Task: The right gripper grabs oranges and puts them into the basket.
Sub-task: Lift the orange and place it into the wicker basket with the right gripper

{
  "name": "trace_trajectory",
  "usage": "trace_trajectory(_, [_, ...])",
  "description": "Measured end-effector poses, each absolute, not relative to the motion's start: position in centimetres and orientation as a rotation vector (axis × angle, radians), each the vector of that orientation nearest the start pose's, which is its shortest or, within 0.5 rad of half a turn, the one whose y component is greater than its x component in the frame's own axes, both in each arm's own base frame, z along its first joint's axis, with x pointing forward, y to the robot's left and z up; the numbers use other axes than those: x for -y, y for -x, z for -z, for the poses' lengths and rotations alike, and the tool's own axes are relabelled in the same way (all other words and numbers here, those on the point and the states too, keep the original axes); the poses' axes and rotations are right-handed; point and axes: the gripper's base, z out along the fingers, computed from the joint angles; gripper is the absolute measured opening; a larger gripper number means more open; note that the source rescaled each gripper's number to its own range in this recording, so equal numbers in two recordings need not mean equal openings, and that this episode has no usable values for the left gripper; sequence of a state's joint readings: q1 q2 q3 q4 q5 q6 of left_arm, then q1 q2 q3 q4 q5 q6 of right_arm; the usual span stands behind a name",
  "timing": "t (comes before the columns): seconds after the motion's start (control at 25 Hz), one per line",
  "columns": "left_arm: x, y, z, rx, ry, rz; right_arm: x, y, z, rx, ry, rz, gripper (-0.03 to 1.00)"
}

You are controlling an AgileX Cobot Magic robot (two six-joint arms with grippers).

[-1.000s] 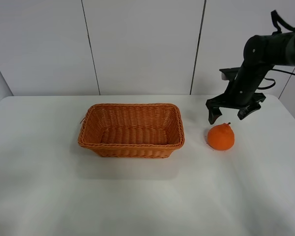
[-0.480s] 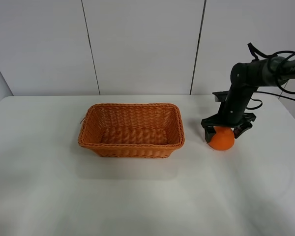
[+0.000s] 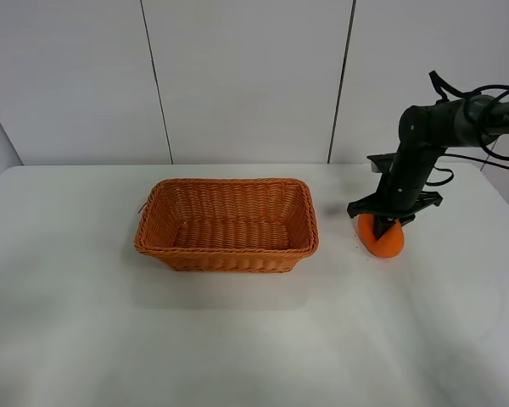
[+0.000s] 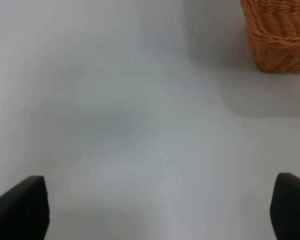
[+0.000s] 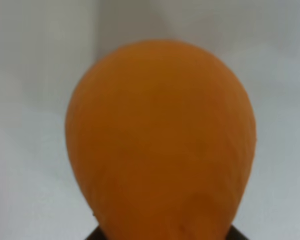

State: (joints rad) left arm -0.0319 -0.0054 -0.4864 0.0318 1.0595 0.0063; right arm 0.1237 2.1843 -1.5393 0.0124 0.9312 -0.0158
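My right gripper is holding the orange, and I should release it around the middle of the wicker basket's bottom (image 3: 229, 223).
The orange (image 3: 383, 242) is on the white table (image 3: 237, 339), to the right of the wicker basket (image 3: 226, 224). My right gripper (image 3: 387, 224) comes down on it from above, and its black fingers are closed in on the fruit's upper part. In the right wrist view the orange (image 5: 160, 140) fills the frame and only small dark parts of the fingers show at the bottom edge. I cannot tell whether the fruit is lifted off the table. The basket is empty. My left gripper (image 4: 157, 207) is open and empty over bare table, with a basket corner (image 4: 280, 35) ahead of it.
A white panelled wall (image 3: 237, 76) stands behind the table. The right arm (image 3: 445, 123) reaches in from the right edge with loose cables.
My right gripper came down over the orange, and its spread fingers have closed in on it. The orange has tipped slightly. The basket has not moved.
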Motion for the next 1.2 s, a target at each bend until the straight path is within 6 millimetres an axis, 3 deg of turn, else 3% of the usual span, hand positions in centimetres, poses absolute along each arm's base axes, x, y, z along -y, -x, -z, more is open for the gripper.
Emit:
trace_trajectory(0.2, [-0.3, 0.4, -27.4, -2.051, -0.038, -0.022, -5.4, -42.4, -15.4, -3.013, 0.2, -0.027, 0.0])
trace_trajectory(0.48, [-0.3, 0.4, -27.4, -2.051, -0.038, -0.022, -5.6, -43.4, -25.3, -2.873, 0.193, -0.047, 0.0])
trace_trajectory(0.68, [-0.3, 0.4, -27.4, -2.051, -0.038, -0.022, -7.2, -43.9, -29.0, -2.789, 0.248, -0.035, 0.0])
trace_trajectory(0.88, [-0.3, 0.4, -27.4, -2.051, -0.038, -0.022, -12.0, -43.1, -30.3, -2.728, 0.392, -0.078, 0.0])
trace_trajectory(1.2, [-0.3, 0.4, -27.4, -2.051, -0.038, -0.022, -23.4, -39.4, -29.6, -2.61, 0.729, -0.176, 0.0])
